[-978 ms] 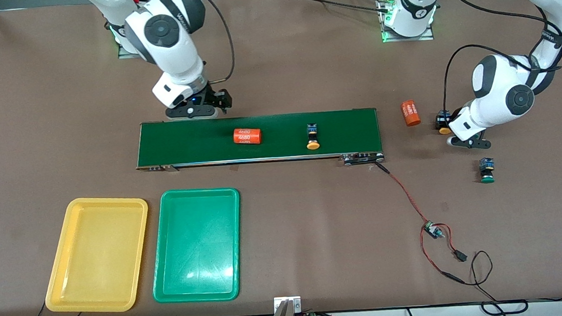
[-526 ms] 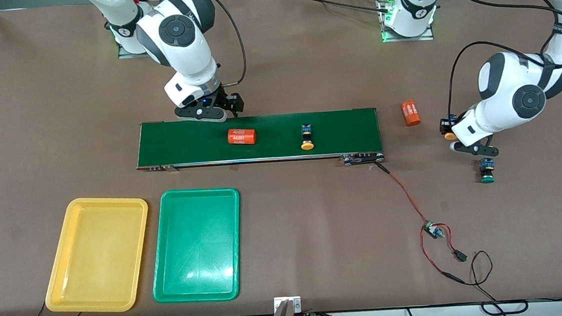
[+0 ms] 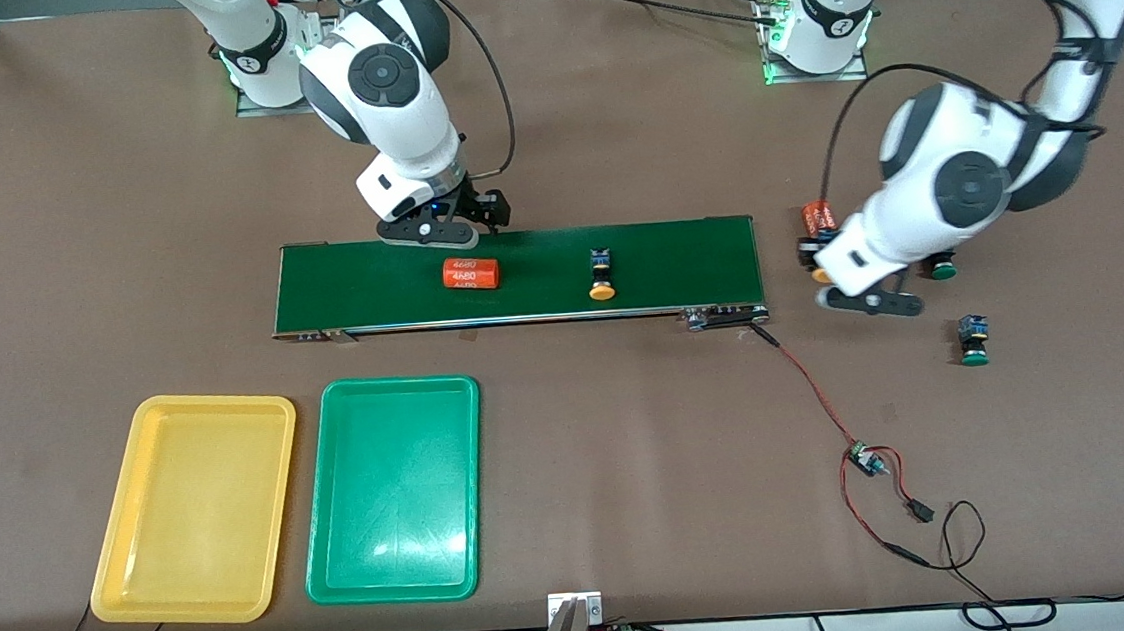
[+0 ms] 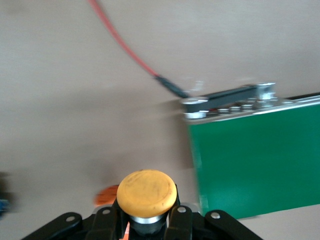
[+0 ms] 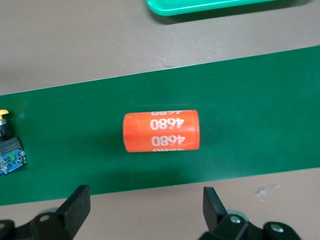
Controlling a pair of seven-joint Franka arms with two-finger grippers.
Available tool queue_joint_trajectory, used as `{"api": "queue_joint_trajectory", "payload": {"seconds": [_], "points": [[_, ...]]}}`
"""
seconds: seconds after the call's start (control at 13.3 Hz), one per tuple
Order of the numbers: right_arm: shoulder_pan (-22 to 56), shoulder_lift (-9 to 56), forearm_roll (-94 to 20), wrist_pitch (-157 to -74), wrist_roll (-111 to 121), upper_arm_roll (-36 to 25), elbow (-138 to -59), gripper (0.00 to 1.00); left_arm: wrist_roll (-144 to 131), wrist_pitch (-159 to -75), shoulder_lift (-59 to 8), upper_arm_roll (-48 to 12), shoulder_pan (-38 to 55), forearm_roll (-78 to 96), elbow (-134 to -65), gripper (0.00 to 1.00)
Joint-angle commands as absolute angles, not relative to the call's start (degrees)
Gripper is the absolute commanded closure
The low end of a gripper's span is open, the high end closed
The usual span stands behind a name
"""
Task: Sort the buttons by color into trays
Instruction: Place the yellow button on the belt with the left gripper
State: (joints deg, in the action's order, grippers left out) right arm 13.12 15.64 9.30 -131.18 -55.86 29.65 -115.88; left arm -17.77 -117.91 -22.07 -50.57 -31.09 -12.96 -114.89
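The robot will use its left gripper to set the yellow-capped button down on the dark-green belt [image 3: 695, 263] [image 4: 282, 162], near the motor end of the belt.
My left gripper [image 3: 820, 267] is shut on a yellow-capped button [image 4: 146, 192], cap outward, over the table just off the belt's end and beside an orange cylinder [image 3: 816, 212]. A second yellow-capped button [image 3: 601, 278] lies on the dark-green belt [image 3: 687, 250]. Toward the left arm's end, a green-capped button [image 3: 940, 271] shows partly under that arm. Another green-capped one [image 3: 972, 340] lies nearer the front camera. My right gripper [image 3: 456, 226] hangs open over the belt's edge above a 4680 cylinder [image 5: 161, 131]. The yellow tray [image 3: 186, 410] and green tray [image 3: 390, 394] hold nothing.
A red-and-black wire [image 3: 808, 376] runs from the belt's motor end [image 3: 726, 317] to a small board [image 3: 866, 459] and on to the table's front edge. In the right wrist view the belt button [image 5: 10, 150] lies beside the cylinder.
My left arm has carried the yellow-capped button toward the belt's end, uncovering a green-capped button. My right gripper has slid along the belt's edge. The cylinder and button on the belt have drifted toward the right arm's end.
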Motion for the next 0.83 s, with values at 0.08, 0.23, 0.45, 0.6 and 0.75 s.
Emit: {"api": "queue_joint_trajectory", "payload": {"seconds": [0.08,0.23,0.45,0.6,0.75], "points": [[14.9,19.8,12.8,-130.4,-56.8,29.5,-112.6,0.0,-27.4,-118.6,-27.8,-50.4,-24.1,-12.3,-111.5,0.82],[14.9,20.2,14.4,-130.5,-55.9,29.5,-112.6,0.0,-30.1,-121.9,-29.1,-50.0,-21.9,-12.3,-112.2,0.82],[14.9,20.4,14.5,-130.5,-55.9,29.4,-112.5,0.0,-32.0,-123.7,-30.7,-49.8,-21.1,-12.6,-112.9,0.8],[14.9,20.4,14.6,-130.5,-56.0,29.4,-112.5,0.0,-32.3,-123.9,-31.7,-49.6,-20.8,-13.0,-113.0,0.8],[14.9,20.4,14.7,-130.5,-56.0,29.2,-112.4,0.0,-32.3,-125.3,-32.1,-49.1,-20.7,-13.2,-113.6,0.75]]}}
